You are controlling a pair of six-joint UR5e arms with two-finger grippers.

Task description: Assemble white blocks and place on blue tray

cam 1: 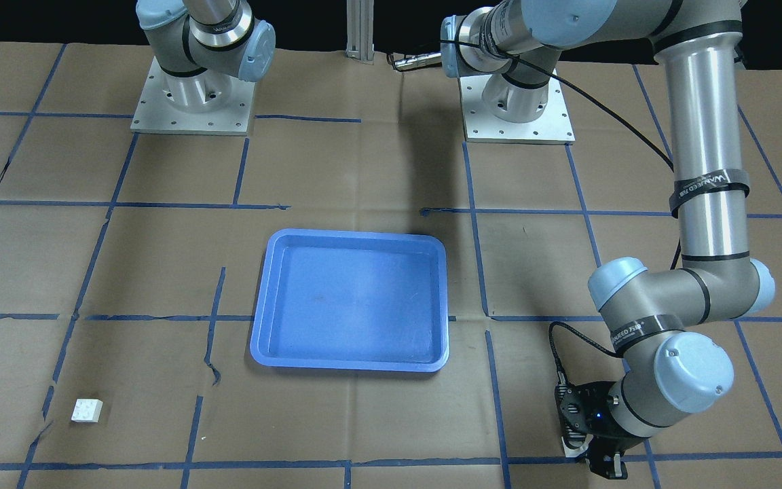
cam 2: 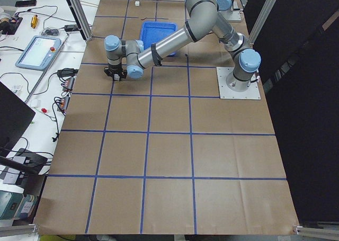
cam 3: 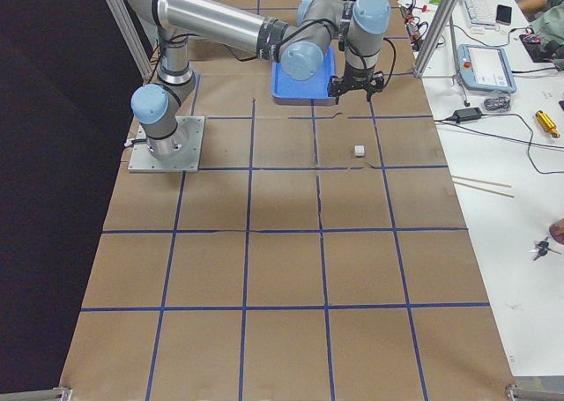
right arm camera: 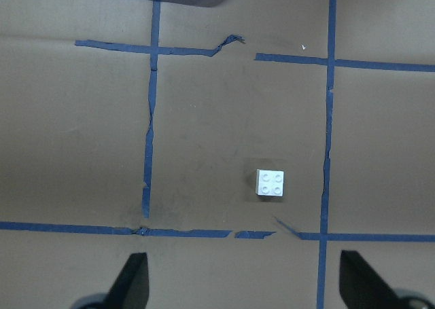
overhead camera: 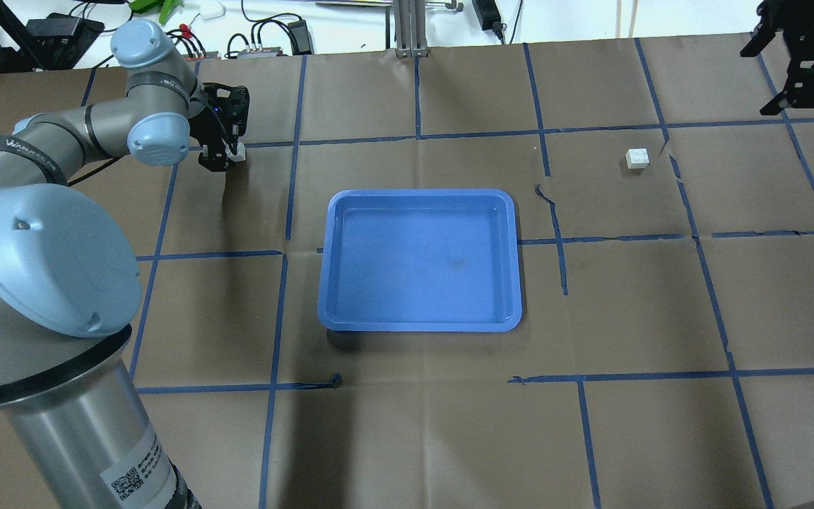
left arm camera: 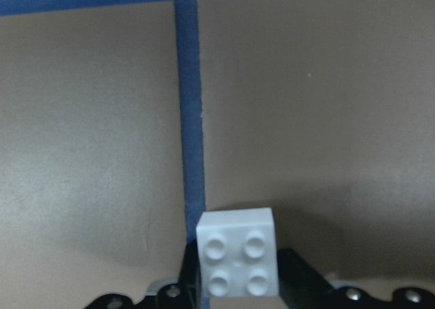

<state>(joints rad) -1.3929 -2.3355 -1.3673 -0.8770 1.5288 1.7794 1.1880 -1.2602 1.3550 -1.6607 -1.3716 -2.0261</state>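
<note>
I will let go of the white block with my left gripper near the middle of the blue tray's bottom (cam 1: 360,294).
The blue tray (cam 1: 350,299) lies empty mid-table, also in the overhead view (overhead camera: 421,261). My left gripper (overhead camera: 227,154) is low over the table at the far left, beyond the tray's left side, and is shut on one white block (left arm camera: 238,261), studs up, between its fingers. The other white block (overhead camera: 637,158) lies alone on the paper at the near left in the front view (cam 1: 86,410). My right gripper (right arm camera: 248,288) is open and empty, high above that block (right arm camera: 270,183), its fingertips (right arm camera: 132,282) wide apart.
Brown paper with a blue tape grid (overhead camera: 555,233) covers the table; the tape is torn near the loose block. The two arm bases (cam 1: 191,95) stand at the robot's side. Cables and devices (overhead camera: 266,32) lie beyond the far edge.
</note>
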